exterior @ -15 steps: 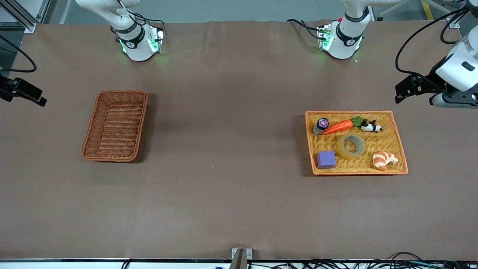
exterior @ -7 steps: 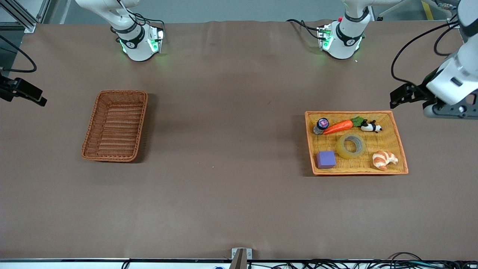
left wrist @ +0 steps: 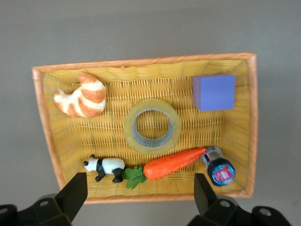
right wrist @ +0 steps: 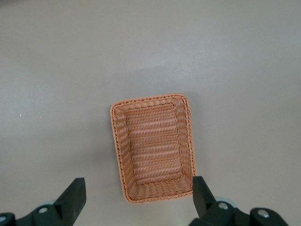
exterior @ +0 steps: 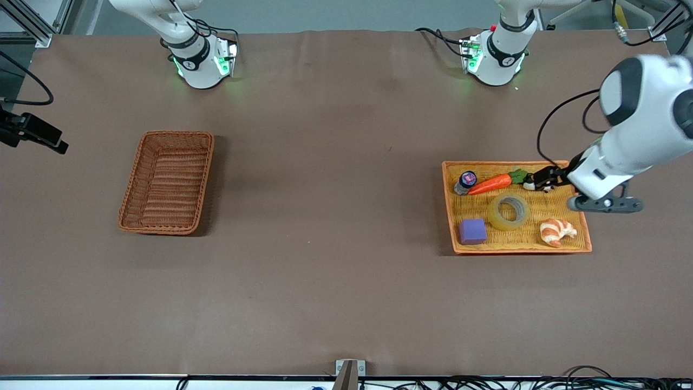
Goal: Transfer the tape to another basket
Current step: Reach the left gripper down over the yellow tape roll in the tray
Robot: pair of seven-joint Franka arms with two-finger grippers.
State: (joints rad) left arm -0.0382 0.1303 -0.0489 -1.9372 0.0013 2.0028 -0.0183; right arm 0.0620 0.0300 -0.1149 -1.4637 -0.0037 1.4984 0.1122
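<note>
The tape's side (exterior: 524,209) (left wrist: 130,129) that faces the croissant and the toy panda is the part my left gripper needs to close on, with one finger inside the hole of the tape ring.
The tape (exterior: 508,211) is a translucent yellowish ring lying flat in the middle of the light orange basket (exterior: 520,250) at the left arm's end of the table. My left gripper (exterior: 544,179) hangs open and empty over that basket's edge nearest the robot bases, above the toy panda; in the left wrist view the tape (left wrist: 152,126) lies a little ahead of the left gripper (left wrist: 140,193). The dark reddish-brown basket (exterior: 167,182) stands empty at the right arm's end. High over it, my right gripper (right wrist: 136,197) waits open, with the basket (right wrist: 153,146) below.
Around the tape in the orange basket lie a carrot (exterior: 490,184), a toy panda (left wrist: 106,167), a small bottle (exterior: 465,182), a purple cube (exterior: 472,231) and a croissant (exterior: 557,232). Brown tabletop stretches between the two baskets.
The left arm has swung in from past the table's end and come down over the orange basket's edge by the panda. The right arm and all objects have not moved.
</note>
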